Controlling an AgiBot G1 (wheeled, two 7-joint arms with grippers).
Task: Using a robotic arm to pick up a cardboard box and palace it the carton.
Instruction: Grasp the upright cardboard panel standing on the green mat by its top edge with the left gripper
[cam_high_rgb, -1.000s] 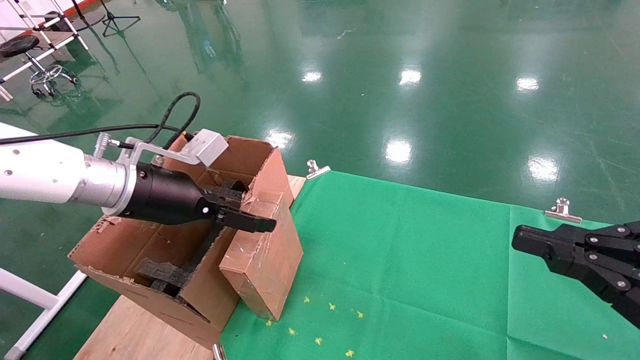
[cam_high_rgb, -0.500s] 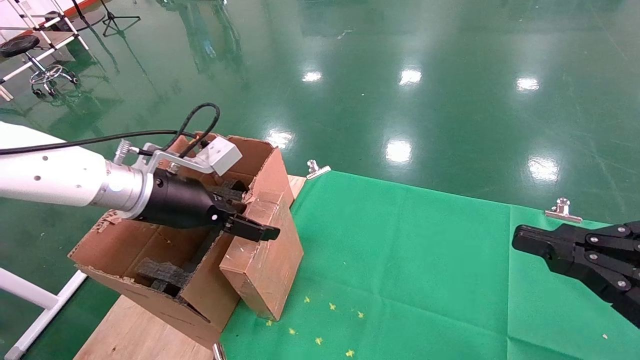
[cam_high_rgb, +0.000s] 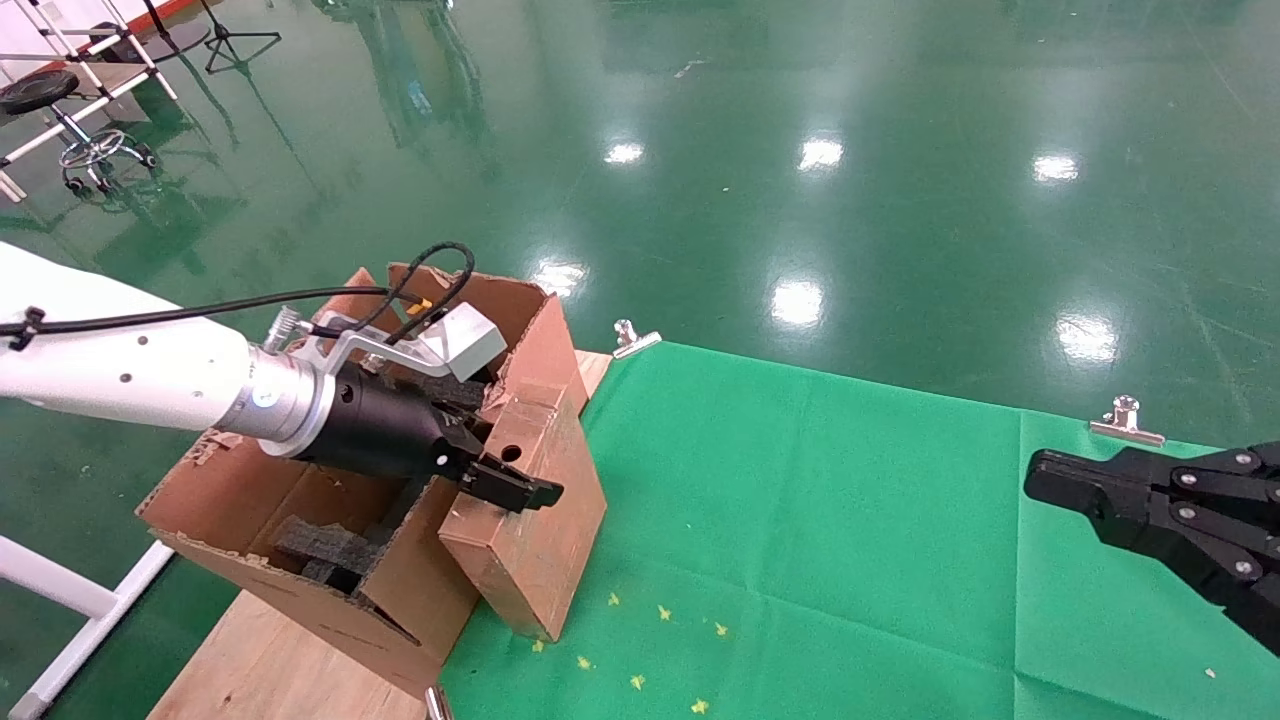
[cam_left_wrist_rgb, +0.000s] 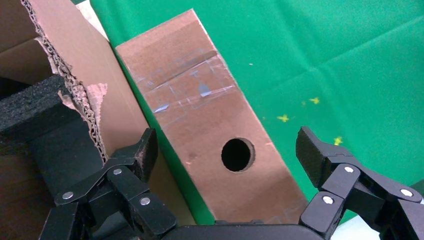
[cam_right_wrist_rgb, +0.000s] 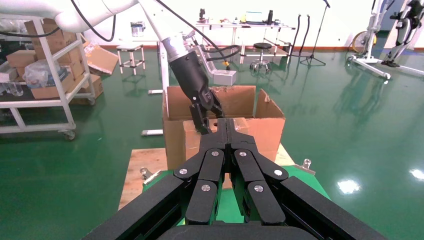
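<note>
Next, I close my left gripper across the narrow top of the cardboard box, at the round hole (cam_high_rgb: 511, 454) (cam_left_wrist_rgb: 238, 154), with its fingers on the broad sides of the box.
The cardboard box (cam_high_rgb: 535, 530) stands on edge on the green cloth, beside the carton (cam_high_rgb: 250, 500) with a narrow gap between. Its narrow top face with the round hole shows in the left wrist view (cam_left_wrist_rgb: 200, 115). The robotic arm (cam_high_rgb: 150, 375) is my left arm. Its left gripper (cam_high_rgb: 492, 462) is open, its fingers (cam_left_wrist_rgb: 312, 152) straddling that top face just above it without touching. The carton's torn wall (cam_left_wrist_rgb: 65, 70) and black foam (cam_left_wrist_rgb: 35, 107) lie beside one finger. My right gripper (cam_high_rgb: 1040, 478) is shut and empty at the right; it also shows in the right wrist view (cam_right_wrist_rgb: 226, 125).
The green cloth (cam_high_rgb: 820, 520) covers the table, held by metal clips (cam_high_rgb: 1125, 418). A bare wooden board (cam_high_rgb: 280, 660) lies under the carton. From the right wrist, the carton (cam_right_wrist_rgb: 270, 127), box (cam_right_wrist_rgb: 192, 142) and left arm (cam_right_wrist_rgb: 187, 70) show ahead.
My left gripper has moved down and a little forward over the box's top edge. The hole in the top face has come into view. The right arm has not moved.
</note>
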